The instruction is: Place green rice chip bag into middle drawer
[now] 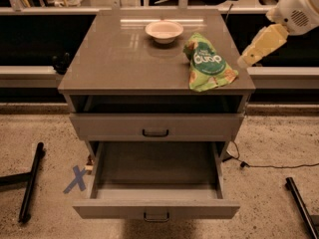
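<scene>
Next, I move my gripper next to the far end (198, 48) of the green rice chip bag, beside the white bowl, and close it there.
The green rice chip bag (208, 62) lies flat on the right side of the cabinet top, crinkled, with its dark round logo facing up. The middle drawer (155, 207) is pulled out below, and its inside shows nothing in it. The handled drawer front (155, 127) above it is closed. My gripper (251, 53) hangs at the end of the cream arm at the right, just beyond the cabinet's right edge, a short way right of the bag and apart from it.
A white bowl (164, 31) stands at the back middle of the cabinet top (119, 59), left of the bag. A cable (269, 166) lies on the floor at the right. Black bars (31, 182) and a blue X mark (76, 179) are at the left.
</scene>
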`<state>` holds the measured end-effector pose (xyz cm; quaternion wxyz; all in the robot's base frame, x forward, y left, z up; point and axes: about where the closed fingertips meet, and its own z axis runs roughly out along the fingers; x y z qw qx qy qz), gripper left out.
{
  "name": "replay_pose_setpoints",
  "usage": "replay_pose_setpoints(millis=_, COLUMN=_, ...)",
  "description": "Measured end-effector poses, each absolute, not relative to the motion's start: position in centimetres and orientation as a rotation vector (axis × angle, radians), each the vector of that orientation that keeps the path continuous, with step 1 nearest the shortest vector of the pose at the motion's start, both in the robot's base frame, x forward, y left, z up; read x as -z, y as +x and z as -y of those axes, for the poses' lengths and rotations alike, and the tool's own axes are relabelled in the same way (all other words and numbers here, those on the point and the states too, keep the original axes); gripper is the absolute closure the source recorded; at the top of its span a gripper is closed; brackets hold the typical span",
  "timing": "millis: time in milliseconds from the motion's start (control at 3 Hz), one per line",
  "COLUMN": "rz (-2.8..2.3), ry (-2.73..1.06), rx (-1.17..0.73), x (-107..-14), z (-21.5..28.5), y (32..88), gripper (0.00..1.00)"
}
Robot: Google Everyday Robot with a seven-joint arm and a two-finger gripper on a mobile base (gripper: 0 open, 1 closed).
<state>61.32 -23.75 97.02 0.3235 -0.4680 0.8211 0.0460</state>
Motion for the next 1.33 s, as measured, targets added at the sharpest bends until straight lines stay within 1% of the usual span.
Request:
replay_pose_setpoints(millis=667, rz=-2.239, ry=-1.051, rx=-0.222, x=-94.5, z=20.1, y=67.5, gripper=0.0)
replay_pose_setpoints(millis=1333, rz=-2.344, ry=-0.917, rx=-0.251, x=-91.0, z=18.3, y=71.5, gripper=0.0)
